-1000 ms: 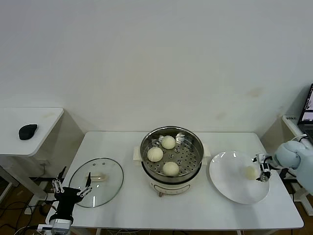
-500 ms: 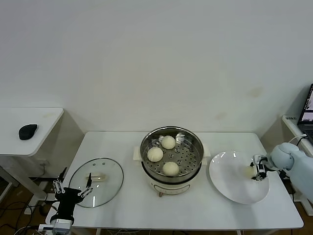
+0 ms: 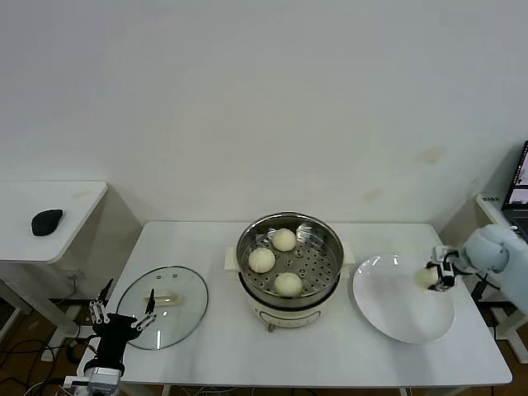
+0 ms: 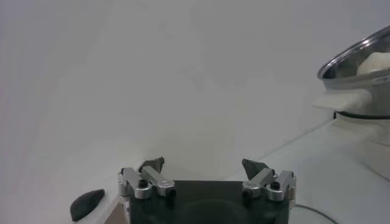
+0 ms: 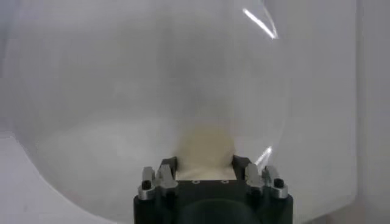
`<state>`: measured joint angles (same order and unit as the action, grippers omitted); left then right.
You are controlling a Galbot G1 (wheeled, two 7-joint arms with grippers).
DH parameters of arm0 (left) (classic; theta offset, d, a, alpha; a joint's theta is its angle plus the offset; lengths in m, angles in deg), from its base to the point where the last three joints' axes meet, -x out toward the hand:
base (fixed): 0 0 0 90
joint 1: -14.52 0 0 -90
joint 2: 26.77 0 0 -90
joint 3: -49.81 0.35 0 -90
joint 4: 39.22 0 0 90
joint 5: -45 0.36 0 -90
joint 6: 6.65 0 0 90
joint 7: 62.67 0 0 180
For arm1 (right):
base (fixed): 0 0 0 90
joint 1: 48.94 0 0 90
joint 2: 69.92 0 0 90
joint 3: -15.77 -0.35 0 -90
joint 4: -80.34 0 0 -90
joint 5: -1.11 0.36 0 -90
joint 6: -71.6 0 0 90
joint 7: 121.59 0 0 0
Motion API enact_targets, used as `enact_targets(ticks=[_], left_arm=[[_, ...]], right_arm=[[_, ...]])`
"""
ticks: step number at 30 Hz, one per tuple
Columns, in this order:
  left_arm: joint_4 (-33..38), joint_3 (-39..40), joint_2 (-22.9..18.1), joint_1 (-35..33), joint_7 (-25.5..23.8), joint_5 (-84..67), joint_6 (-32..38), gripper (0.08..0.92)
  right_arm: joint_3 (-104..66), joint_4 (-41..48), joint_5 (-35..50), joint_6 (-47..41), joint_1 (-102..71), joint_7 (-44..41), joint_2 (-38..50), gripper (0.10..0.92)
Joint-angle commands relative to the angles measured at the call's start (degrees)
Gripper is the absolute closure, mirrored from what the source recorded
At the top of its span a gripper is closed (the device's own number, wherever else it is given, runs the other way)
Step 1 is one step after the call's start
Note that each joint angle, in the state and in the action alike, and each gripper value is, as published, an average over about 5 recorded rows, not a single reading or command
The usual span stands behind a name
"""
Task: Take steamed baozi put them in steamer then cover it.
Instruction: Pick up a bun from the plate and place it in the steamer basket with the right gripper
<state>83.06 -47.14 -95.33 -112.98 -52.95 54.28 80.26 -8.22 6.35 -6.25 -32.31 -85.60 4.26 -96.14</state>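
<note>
I should release the last baozi from my right gripper onto the bare part of the steamer's tray [image 3: 313, 257] that is nearest to the white plate.
The steel steamer [image 3: 289, 266] stands mid-table on its white base, with three cream-white baozi [image 3: 261, 260] on its perforated tray. My right gripper [image 3: 435, 276] is shut on the last baozi [image 3: 423, 279] and holds it just above the right part of the white plate [image 3: 396, 309]. In the right wrist view the baozi [image 5: 205, 151] sits between my fingers [image 5: 167, 167], above the plate [image 5: 122, 109]. My left gripper [image 3: 122, 318] is open and empty, parked over the table's front-left corner. The steamer's rim shows in the left wrist view [image 4: 359, 61].
The glass lid [image 3: 162, 306] lies flat on the table left of the steamer. A side table [image 3: 58, 219] with a black mouse [image 3: 46, 221] stands at the left. A screen edge [image 3: 521, 183] is at the far right.
My right gripper has closed on the baozi and lifted it slightly off the plate, moving a little back. The left arm has not moved.
</note>
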Motion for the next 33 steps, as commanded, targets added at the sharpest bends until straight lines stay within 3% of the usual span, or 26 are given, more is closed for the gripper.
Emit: enact_targets(ticks=[1, 7, 15, 23, 33], left_arm=[[0.2, 0.1, 0.2, 0.0, 0.0, -0.1, 0.0, 0.177], [0.6, 0.5, 0.7, 0.4, 0.0, -0.3, -0.1, 0.177], [1.0, 0.8, 0.6, 0.4, 0.0, -0.4, 0.0, 0.177], [1.0, 0.8, -0.1, 0.5, -0.1, -0.3, -0.2, 0.177], [0.6, 0.3, -0.2, 1.1, -0.2, -0.6, -0.7, 0.177]], right_arm=[[24.1, -15.2, 15.9, -7.4, 28.6, 0.9, 6.0, 0.444], [44.7, -22.7, 30.0, -13.6, 54.6, 3.2, 1.5, 0.438], [48.3, -26.5, 44.9, -22.7, 58.7, 10.1, -10.4, 0.431], [43.9, -23.1, 46.5, -25.9, 48.1, 13.9, -19.4, 0.431], [40.9, -16.8, 38.5, -24.3, 36.5, 13.7, -23.5, 0.431]])
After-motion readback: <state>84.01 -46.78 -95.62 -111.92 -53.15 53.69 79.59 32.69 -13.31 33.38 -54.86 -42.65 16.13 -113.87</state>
